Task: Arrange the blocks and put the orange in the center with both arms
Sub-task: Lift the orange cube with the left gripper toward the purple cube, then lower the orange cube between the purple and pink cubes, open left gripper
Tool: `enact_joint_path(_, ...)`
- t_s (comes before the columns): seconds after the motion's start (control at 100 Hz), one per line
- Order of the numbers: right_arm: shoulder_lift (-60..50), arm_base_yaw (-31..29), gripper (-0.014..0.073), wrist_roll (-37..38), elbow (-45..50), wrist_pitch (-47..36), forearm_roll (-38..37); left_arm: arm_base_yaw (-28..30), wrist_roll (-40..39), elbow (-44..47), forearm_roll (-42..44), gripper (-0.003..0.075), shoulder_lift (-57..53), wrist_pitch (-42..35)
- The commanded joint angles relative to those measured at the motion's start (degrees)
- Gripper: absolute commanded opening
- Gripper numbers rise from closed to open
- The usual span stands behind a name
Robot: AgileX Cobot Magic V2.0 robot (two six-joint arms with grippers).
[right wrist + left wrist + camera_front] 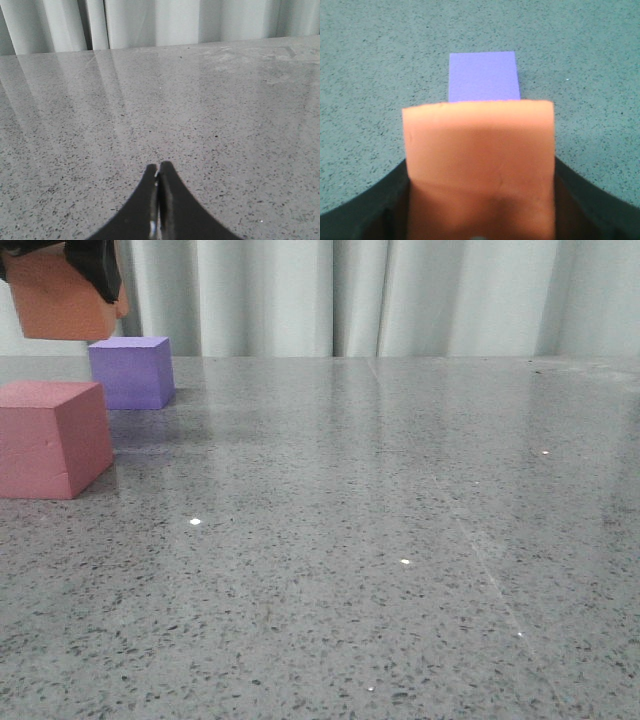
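Next, my left gripper releases the orange cube on the table (98,396) between the pink-red cube and the purple cube. The orange cube is still in the air.
My left gripper (85,265) is shut on the orange cube (62,302) and holds it in the air at the far left, above and a little in front of the purple cube (131,371). In the left wrist view the orange cube (479,165) fills the space between the black fingers (365,210), with the purple cube (483,76) on the table beyond it. The pink-red cube (52,437) sits on the table nearer the front, left of and in front of the purple one. My right gripper (159,170) is shut and empty over bare table; it does not show in the front view.
The grey speckled table (380,540) stretches to the right of the cubes. A pale curtain (350,295) hangs behind the table's far edge.
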Motion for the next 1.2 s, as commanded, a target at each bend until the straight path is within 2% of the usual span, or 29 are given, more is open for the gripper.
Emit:
enact_joint_path(0.0, -1.2, -0.3, -0.0068, -0.5, -0.8, -4.6, 0.3, 0.2, -0.6, -0.9, 1.2, 0.0144, -1.6, -4.8)
enact_joint_path(0.28, -1.2, -0.3, -0.0068, -0.5, -0.8, -4.6, 0.3, 0.3, -0.6, -0.9, 1.0, 0.0144, 3.1, -5.2)
enact_joint_path(0.55, -1.2, -0.3, -0.0068, -0.5, -0.8, -4.6, 0.3, 3.5, -0.4, -0.9, -3.5, 0.0144, 5.8, -6.2)
enact_joint_path(1.19, -1.2, -0.3, -0.0068, -0.5, -0.8, -4.6, 0.3, 3.5, 1.7, -0.9, -4.1, 0.0144, 9.6, -6.1)
